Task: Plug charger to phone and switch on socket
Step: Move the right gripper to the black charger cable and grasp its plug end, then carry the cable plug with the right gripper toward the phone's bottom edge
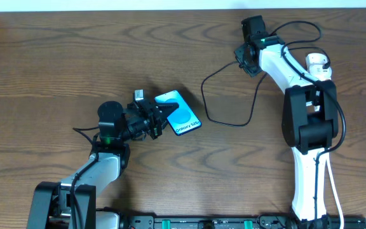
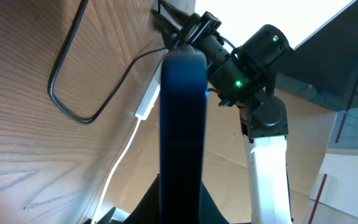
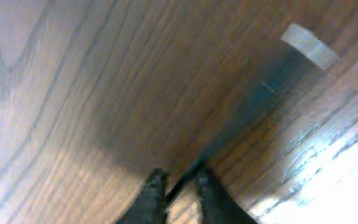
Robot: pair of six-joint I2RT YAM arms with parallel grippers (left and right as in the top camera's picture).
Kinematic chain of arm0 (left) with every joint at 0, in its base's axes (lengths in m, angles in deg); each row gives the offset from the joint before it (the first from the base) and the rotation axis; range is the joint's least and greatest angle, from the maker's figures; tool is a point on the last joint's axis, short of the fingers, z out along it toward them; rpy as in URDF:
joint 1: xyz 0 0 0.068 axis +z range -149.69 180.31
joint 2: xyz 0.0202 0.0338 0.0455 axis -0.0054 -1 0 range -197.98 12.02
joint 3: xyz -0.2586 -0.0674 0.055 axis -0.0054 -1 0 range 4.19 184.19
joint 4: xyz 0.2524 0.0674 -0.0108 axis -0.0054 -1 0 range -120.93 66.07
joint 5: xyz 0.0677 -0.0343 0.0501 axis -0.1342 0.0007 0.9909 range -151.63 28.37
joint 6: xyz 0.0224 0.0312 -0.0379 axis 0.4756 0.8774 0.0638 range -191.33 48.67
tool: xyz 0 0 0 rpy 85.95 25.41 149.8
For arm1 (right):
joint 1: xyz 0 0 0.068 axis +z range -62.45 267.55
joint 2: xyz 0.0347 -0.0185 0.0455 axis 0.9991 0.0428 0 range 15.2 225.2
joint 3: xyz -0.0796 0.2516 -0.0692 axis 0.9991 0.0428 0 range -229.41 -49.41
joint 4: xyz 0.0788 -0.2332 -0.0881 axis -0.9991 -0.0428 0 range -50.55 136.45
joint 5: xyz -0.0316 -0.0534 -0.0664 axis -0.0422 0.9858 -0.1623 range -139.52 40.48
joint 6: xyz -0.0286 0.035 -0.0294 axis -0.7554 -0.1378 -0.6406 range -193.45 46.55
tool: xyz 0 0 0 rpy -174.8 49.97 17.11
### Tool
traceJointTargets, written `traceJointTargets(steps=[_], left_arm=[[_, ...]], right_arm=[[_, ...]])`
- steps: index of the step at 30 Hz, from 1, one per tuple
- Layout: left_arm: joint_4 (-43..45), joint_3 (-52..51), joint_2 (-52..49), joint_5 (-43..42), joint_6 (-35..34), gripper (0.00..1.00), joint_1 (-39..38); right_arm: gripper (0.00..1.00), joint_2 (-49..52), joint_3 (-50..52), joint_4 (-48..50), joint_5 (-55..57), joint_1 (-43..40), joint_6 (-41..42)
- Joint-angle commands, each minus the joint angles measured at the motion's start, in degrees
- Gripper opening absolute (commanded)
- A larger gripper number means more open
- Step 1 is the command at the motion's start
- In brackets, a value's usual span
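The charger's tip angles away from the fingers of the robot's right gripper, so the gripper should open, turn in line with the charger's tip and pinch the cable straight (image 3: 211, 149) behind it.
The phone (image 1: 182, 115), blue screen lit, is tilted up off the table in my left gripper (image 1: 155, 121), which is shut on its near end. In the left wrist view the phone (image 2: 182, 112) shows edge-on as a dark bar between the jaws (image 2: 180, 208). The charger's thin black cable (image 1: 204, 95) loops across the table middle. My right gripper (image 1: 243, 58) is at the far side, shut on the cable near its end. In the right wrist view the fingers (image 3: 178, 177) pinch the cable (image 3: 241, 118), whose blurred tip (image 3: 306, 45) points away. The white socket strip (image 2: 145, 102) is mostly hidden.
The right arm (image 1: 300, 95) stands at the right and covers most of the socket area; a white piece (image 1: 317, 62) shows beside it. A white cord (image 2: 120, 162) runs along the table. The table's far edge (image 1: 170, 9) lies close behind the right gripper.
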Motion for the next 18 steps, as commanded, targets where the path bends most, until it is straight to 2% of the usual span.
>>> traceJointTargets(steps=[1, 6, 8, 16, 17, 18], left_arm=[[0.7, 1.6, 0.5, -0.7, 0.8, 0.08, 0.1], [0.7, 1.6, 0.5, -0.7, 0.8, 0.08, 0.1], [0.7, 1.6, 0.5, -0.7, 0.8, 0.08, 0.1], [0.7, 1.6, 0.5, -0.7, 0.8, 0.08, 0.1], [0.7, 1.6, 0.5, -0.7, 0.8, 0.08, 0.1], [0.7, 1.6, 0.5, -0.7, 0.8, 0.08, 0.1]], right_arm=[[0.05, 2.9, 0.0, 0.0, -0.1, 1.1, -7.2], [0.01, 2.9, 0.0, -0.9, -6.4, 3.5, -21.9], [0.01, 2.9, 0.0, -5.4, -7.9, 5.2, -28.3], [0.01, 2.9, 0.2, -27.5, -8.0, 12.0, -40.0], [0.02, 2.9, 0.2, -28.5, -7.0, 12.9, -40.5], [0.08, 2.9, 0.2, -29.0, -5.5, 13.6, -40.5]])
